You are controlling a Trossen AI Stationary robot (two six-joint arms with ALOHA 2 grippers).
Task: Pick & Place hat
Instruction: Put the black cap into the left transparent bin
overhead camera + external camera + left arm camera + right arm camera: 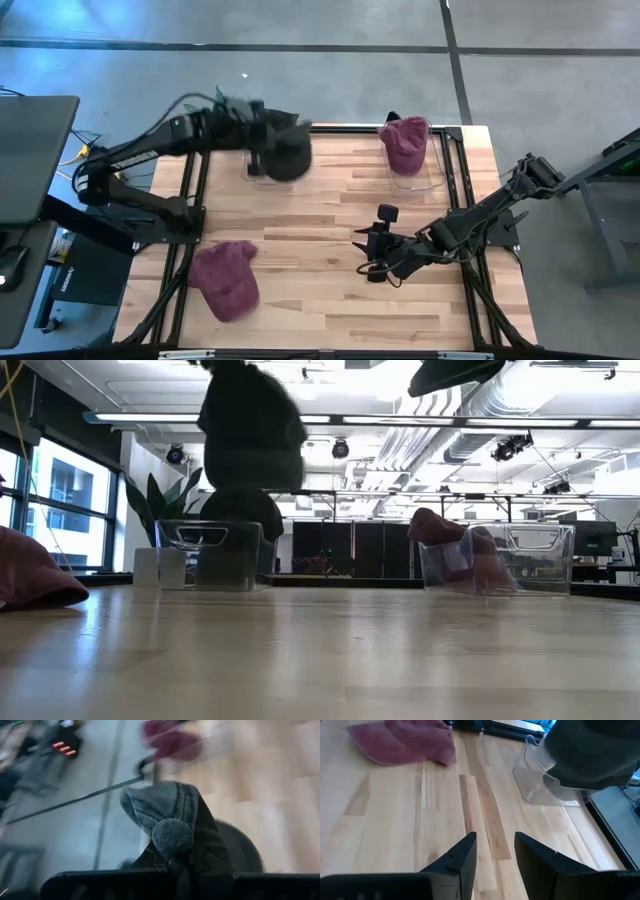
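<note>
Next, I let go of the dark grey hat with my left gripper in the clear bin (271, 139) at the table's far edge that already has a dark hat in it. The hat now hangs over a clear bin.
My left gripper (262, 128) is near the table's far edge, shut on a dark grey cap (287, 155) with a brim. The cap hangs over a clear bin (210, 555) in the low view. A maroon hat (404, 143) sits in a second clear bin (425, 170) at the far right. Another maroon hat (225, 280) lies flat on the table near the left front. My right gripper (372, 258) hovers open over the table right of centre, touching nothing. My left gripper holds the grey cap by a bunched fold of its cloth, pinched between its two fingers. The cap (250, 435) hangs below the gripper, lifted clear of the table and above the bin.
Bare wooden tabletop (320, 300) stretches between the bins and the near edge. A black metal frame (455, 180) runs along the table's sides. In the right wrist view the open fingers (465, 855) point toward the loose maroon hat (405, 740) and the left bin (542, 785).
</note>
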